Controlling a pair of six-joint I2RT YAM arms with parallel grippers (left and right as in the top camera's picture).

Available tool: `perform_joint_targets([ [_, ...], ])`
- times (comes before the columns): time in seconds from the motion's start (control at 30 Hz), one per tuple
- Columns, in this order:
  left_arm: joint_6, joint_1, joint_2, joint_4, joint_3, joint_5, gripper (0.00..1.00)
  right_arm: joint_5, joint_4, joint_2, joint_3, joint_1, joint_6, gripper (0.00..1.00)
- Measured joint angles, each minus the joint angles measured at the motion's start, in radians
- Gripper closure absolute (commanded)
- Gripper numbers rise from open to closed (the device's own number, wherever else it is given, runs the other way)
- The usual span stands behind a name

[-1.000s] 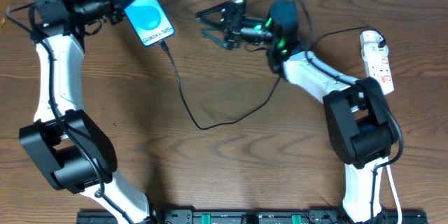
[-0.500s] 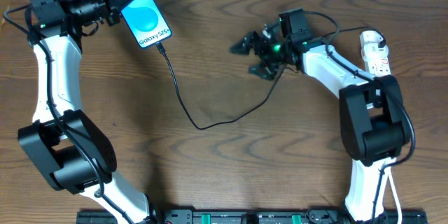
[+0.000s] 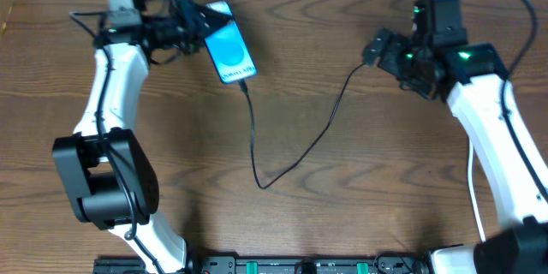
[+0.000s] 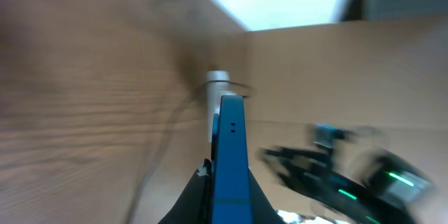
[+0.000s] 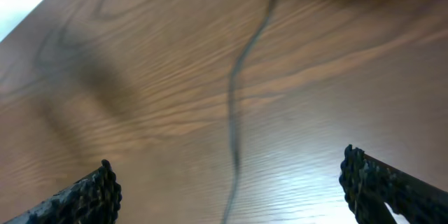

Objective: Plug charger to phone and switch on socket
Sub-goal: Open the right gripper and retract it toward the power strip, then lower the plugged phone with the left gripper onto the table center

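Note:
I will let go of the phone with my left gripper on the bare wood inside the climbing side of the black cable (image 3: 313,112).
My left gripper (image 3: 202,22) is shut on the top end of the phone (image 3: 230,52), whose blue screen faces up near the table's back edge. In the left wrist view the phone (image 4: 231,159) shows edge-on between the fingers (image 4: 199,194). The charger's black cable (image 3: 257,150) is plugged into the phone's lower end, loops down and climbs to my right gripper (image 3: 387,60), which is open. In the right wrist view the cable (image 5: 234,129) lies on the wood under the wide-apart gripper (image 5: 241,192). The socket is hidden under the right arm in the overhead view.
A blurred white upright piece (image 4: 216,87) stands beyond the phone's far end; I cannot tell what it is. The right arm (image 4: 350,178) shows blurred beside it. A black cable (image 3: 470,167) runs along the right arm's forearm; a white cord lies on the table.
The left arm has carried the phone to the right and turned it. The right arm has swung right towards the back corner, now covering the socket. The cable's loop has shifted right.

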Motion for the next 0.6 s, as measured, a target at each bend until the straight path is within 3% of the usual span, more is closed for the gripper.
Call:
perform_joint_targets([
  [0.23,0.079,-0.054,0.046,-0.006,-0.039,-0.193,0.92,0.103,-0.100,-0.148,0.000,-0.006,-0.059,0.01],
  [0.6,0.196,-0.134,0.197,-0.014,-0.039,-0.245,0.92,0.120,-0.169,-0.251,0.000,-0.006,-0.092,0.01],
])
